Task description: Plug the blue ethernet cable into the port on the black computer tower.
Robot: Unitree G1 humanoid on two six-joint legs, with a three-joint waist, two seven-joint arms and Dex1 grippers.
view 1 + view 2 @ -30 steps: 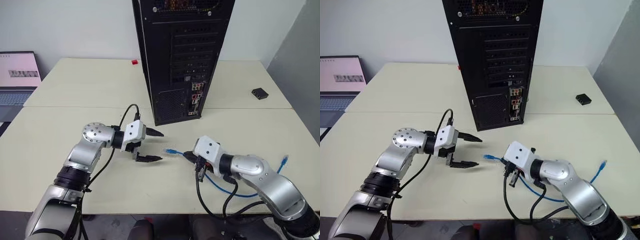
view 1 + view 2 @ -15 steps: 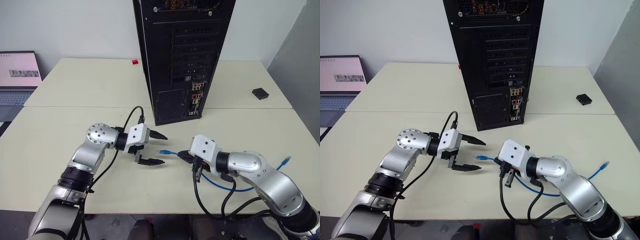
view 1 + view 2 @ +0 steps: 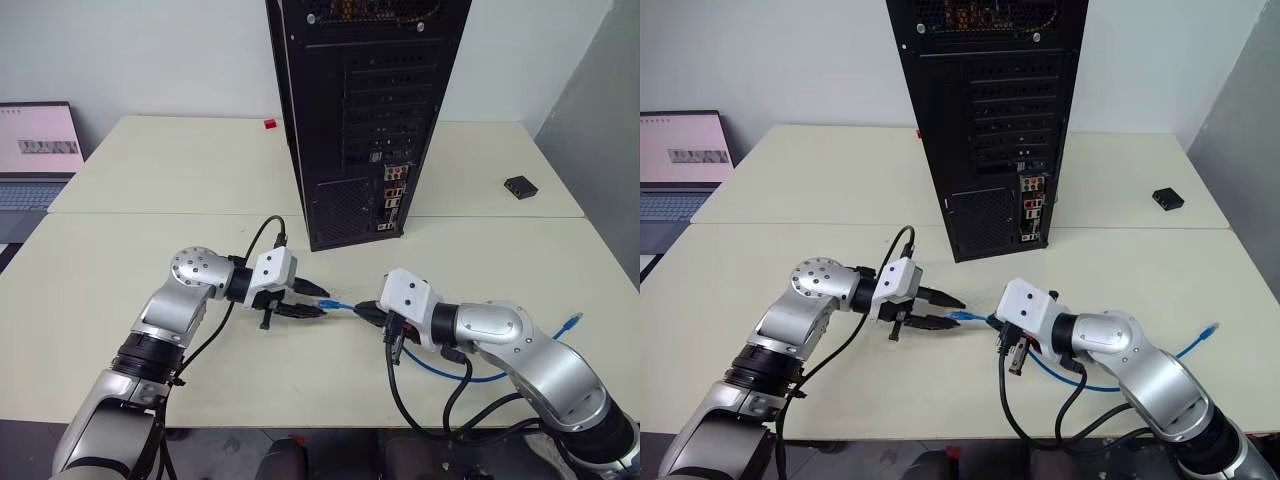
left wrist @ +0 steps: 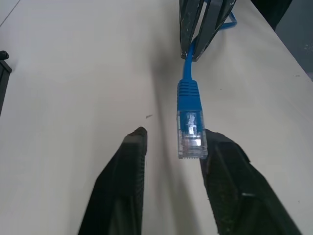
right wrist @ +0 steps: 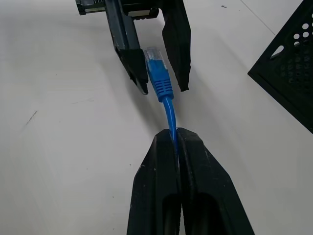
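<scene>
The robot's right gripper holds the cable behind its plug, so the left gripper should pinch the plug while the right gripper turns and takes the ribbed base (image 5: 164, 90).
The blue ethernet cable (image 3: 345, 305) lies on the table in front of the black computer tower (image 3: 360, 120). My right gripper (image 5: 175, 134) is shut on the cable a short way behind its plug (image 5: 159, 73) and holds the plug out to the left, just above the table. My left gripper (image 3: 320, 302) faces it with the plug (image 4: 190, 117) between its narrowed fingers. The plug rests against one finger (image 4: 220, 161), with a gap to the other, so the left gripper is open. The port lies in the tower's connector cluster (image 3: 392, 200), too small to pick out.
The rest of the cable loops under my right arm to a second plug (image 3: 572, 322) at the right. A small black box (image 3: 519, 186) sits at the back right. A laptop (image 3: 35, 150) stands at the far left, and a small red object (image 3: 268, 124) lies beside the tower.
My left gripper's fingers have come in from wide open to a narrow gap around the plug. My right gripper keeps its hold on the cable.
</scene>
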